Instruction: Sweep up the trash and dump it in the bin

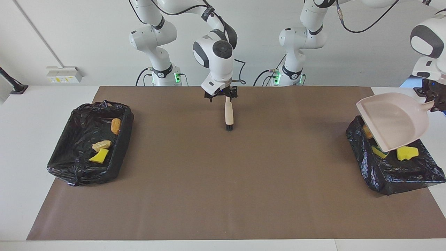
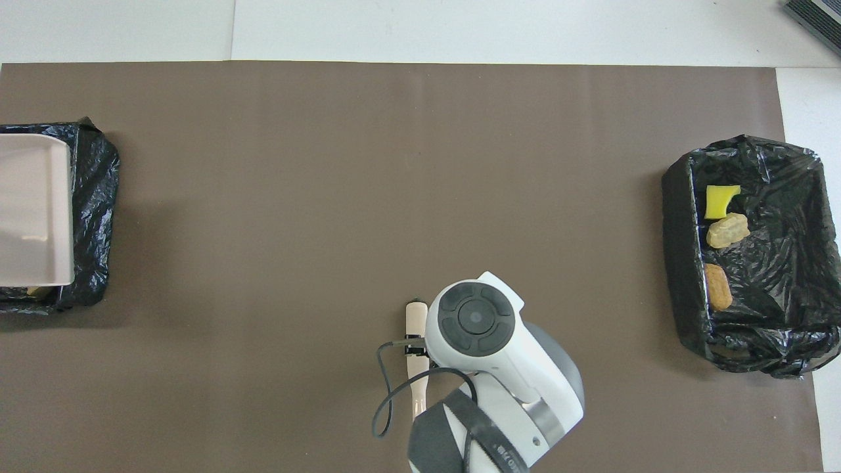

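Observation:
Next, my left gripper releases the beige dustpan on the brown mat [image 2: 407,193] just past the beige-handled brush.
The beige-handled brush [image 1: 228,115] [image 2: 417,322] lies on the brown mat near the robots. My right gripper [image 1: 223,97] hangs open just over its handle end, touching nothing. My left gripper [image 1: 433,101] is shut on the handle of the beige dustpan [image 1: 393,120] [image 2: 33,210]. The pan is tilted and empty over the black-lined bin [image 1: 393,174] [image 2: 98,197] at the left arm's end. Under the pan, trash shows in that bin: a yellow sponge chunk [image 1: 407,152] and parts of other scraps.
A second black-lined bin [image 1: 73,164] [image 2: 683,217] stands at the right arm's end. It holds a yellow sponge chunk [image 1: 98,157] [image 2: 721,200], a beige lump [image 1: 101,144] [image 2: 728,230] and an orange-brown oval lump [image 1: 115,126] [image 2: 718,287].

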